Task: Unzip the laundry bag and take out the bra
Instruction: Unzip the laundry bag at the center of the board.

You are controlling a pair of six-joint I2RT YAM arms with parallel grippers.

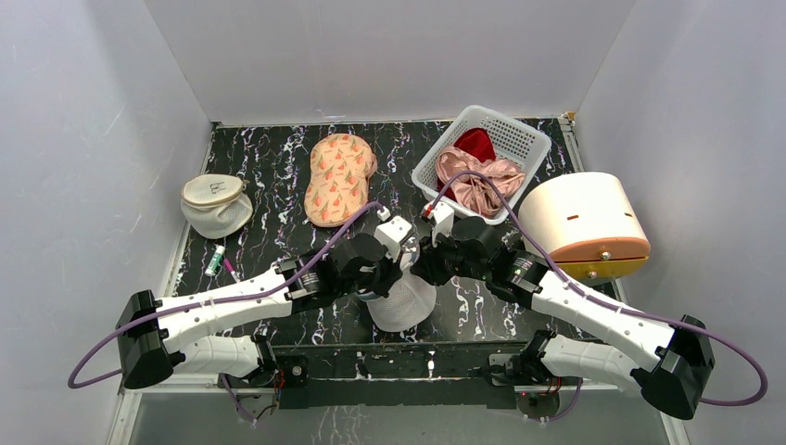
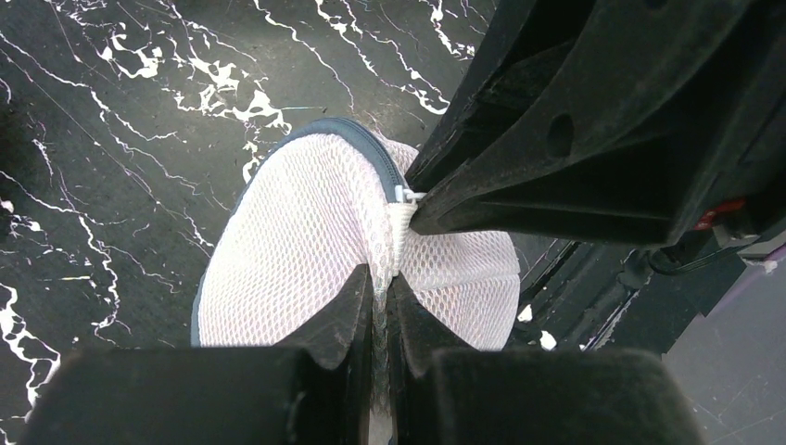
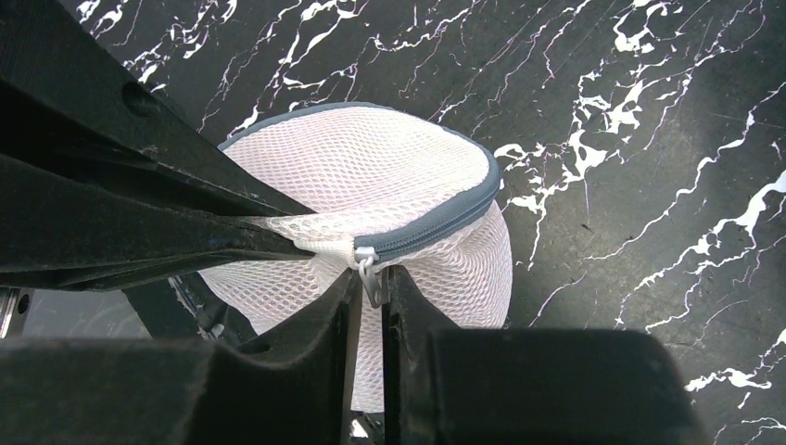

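Observation:
My left gripper is pinching a mesh fold short of the grey zip, so it should stay shut and hold the bag steady near the zip's end (image 2: 399, 211) while my right gripper pulls the slider next.
The laundry bag (image 1: 405, 304), a white mesh dome with a grey zip round its rim, sits at the table's front centre. It also shows in the left wrist view (image 2: 297, 250) and the right wrist view (image 3: 371, 176). My left gripper (image 2: 380, 283) is shut on a pinched fold of the bag's mesh beside the zip end. My right gripper (image 3: 371, 283) is shut on the white zip pull (image 3: 369, 271), which hangs at the closed end of the zip (image 3: 436, 222). Both grippers meet above the bag (image 1: 412, 264). The bra is hidden.
A similar pouch with a cream top (image 1: 215, 204) lies at far left, with a small green tube (image 1: 216, 260) near it. A peach patterned pad (image 1: 338, 178) lies at the back. A white basket (image 1: 521, 139) holds pink satin (image 1: 477, 184) and red cloth (image 1: 475, 144). A cream drum (image 1: 584, 227) stands right.

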